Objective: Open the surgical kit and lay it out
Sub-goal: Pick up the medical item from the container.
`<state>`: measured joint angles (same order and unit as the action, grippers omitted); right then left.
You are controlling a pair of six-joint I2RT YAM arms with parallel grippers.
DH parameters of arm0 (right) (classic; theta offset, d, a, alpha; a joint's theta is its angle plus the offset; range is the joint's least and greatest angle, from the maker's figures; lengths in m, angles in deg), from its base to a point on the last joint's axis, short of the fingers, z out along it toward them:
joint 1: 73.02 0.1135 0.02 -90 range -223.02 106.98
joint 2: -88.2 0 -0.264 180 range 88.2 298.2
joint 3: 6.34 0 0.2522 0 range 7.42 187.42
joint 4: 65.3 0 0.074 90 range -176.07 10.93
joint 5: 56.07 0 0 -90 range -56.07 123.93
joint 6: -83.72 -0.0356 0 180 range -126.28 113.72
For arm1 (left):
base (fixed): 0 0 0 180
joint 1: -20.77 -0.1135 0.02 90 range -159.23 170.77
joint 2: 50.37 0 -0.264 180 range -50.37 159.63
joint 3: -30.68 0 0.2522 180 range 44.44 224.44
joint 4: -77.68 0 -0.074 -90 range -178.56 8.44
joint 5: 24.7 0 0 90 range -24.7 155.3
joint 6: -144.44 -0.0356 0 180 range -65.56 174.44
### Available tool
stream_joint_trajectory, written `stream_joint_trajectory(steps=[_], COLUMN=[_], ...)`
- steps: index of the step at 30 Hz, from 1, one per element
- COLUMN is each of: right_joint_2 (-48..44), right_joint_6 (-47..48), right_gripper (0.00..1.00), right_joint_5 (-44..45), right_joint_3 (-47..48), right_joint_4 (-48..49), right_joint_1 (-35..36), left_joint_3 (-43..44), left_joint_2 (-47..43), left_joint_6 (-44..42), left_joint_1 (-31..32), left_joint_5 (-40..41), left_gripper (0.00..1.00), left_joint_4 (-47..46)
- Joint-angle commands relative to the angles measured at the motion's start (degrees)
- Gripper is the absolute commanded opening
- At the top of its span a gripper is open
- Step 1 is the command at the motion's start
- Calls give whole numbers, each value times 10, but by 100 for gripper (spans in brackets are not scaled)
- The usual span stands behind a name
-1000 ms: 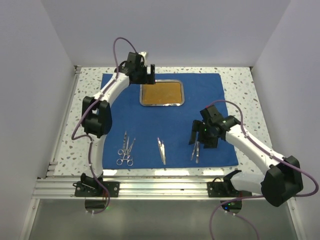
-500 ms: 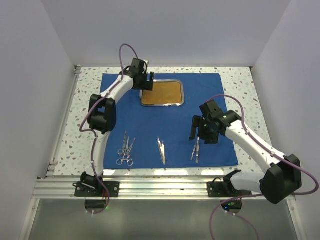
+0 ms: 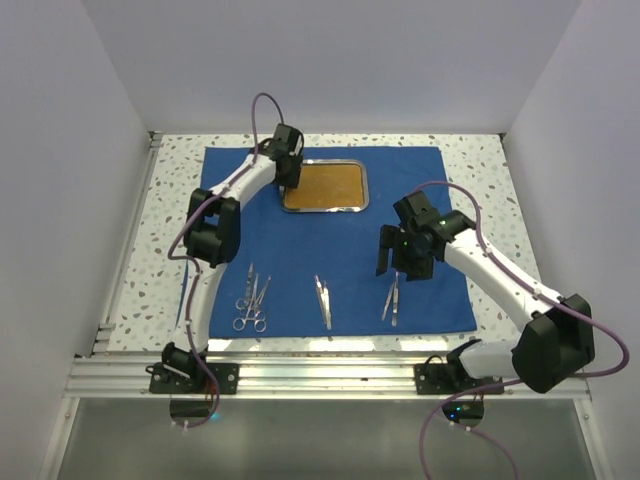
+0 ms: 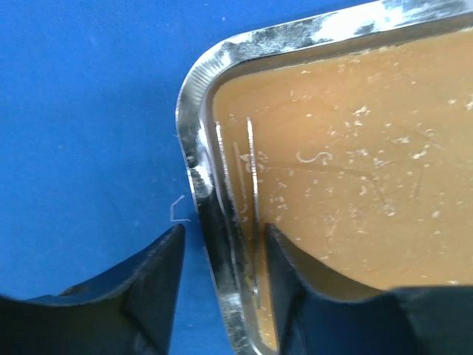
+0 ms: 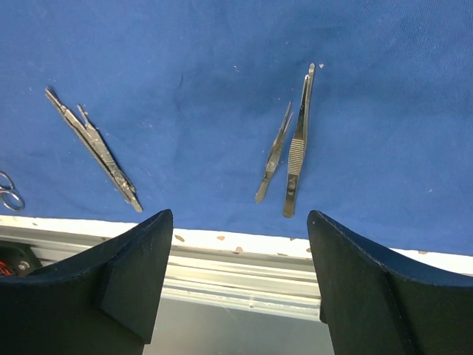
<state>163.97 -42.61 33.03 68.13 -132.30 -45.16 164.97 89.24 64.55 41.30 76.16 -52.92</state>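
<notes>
The tray's rim and the tweezers beside it are both between my left gripper's fingers, so it should open, move both fingers inside the tray and pinch only those tweezers point(image 4: 254, 185).
The royal-blue cloth point(image 3: 420, 180) lies spread flat on the table. On its far part sits the steel tray point(image 3: 325, 187) with an orange-brown inside. My left gripper point(image 3: 288, 183) is at the tray's left rim point(image 4: 194, 148). Its jaws point(image 4: 225, 237) straddle that rim, one finger on the cloth side and one inside the tray, with a thin gap on each side. Scissors and forceps point(image 3: 250, 300), tweezers point(image 3: 322, 298) and two more tweezers point(image 3: 391, 300) lie along the cloth's near part. My right gripper point(image 3: 402, 268) hovers open above the right-hand pair point(image 5: 297, 148), holding nothing.
Speckled tabletop point(image 3: 490, 170) shows around the cloth. An aluminium rail point(image 3: 320, 375) runs along the near edge, close to the instruments. White walls enclose the table on the left, right and back.
My left gripper has dropped onto the tray's left rim and its jaws have narrowed around it. The right gripper has drifted slightly back and left, still open.
</notes>
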Motion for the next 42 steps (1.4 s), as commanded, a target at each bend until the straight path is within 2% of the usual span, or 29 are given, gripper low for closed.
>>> stream_joint_trajectory(steps=[1,6,9,13,15,23,28,42], right_joint_2=[4,12,17,22,24,29,34,30], right_joint_6=[17,22,24,29,32,37,39,57], right_gripper=[77,77,77,77,77,77,77,76], right_joint_5=[8,8,7,8,7,6,3,7], right_joint_3=[23,23,27,33,34,36,38,36], right_joint_4=[-11,-8,-5,-5,-4,0,2,-4], right_joint_1=[3,2,1,2,1,1,1,1], left_joint_3=[17,18,18,17,17,17,19,23], left_joint_2=[4,-1,-1,-4,-5,-16,-19,1], left_joint_6=[-11,-17,-18,-18,-20,-19,-27,-14], left_joint_1=[-1,-1,-1,-1,-1,8,28,44], left_joint_5=[46,68,72,80,82,88,96,110], left_gripper=[49,38,30,14,11,11,19,22], left_joint_4=[8,7,8,10,9,8,2,21])
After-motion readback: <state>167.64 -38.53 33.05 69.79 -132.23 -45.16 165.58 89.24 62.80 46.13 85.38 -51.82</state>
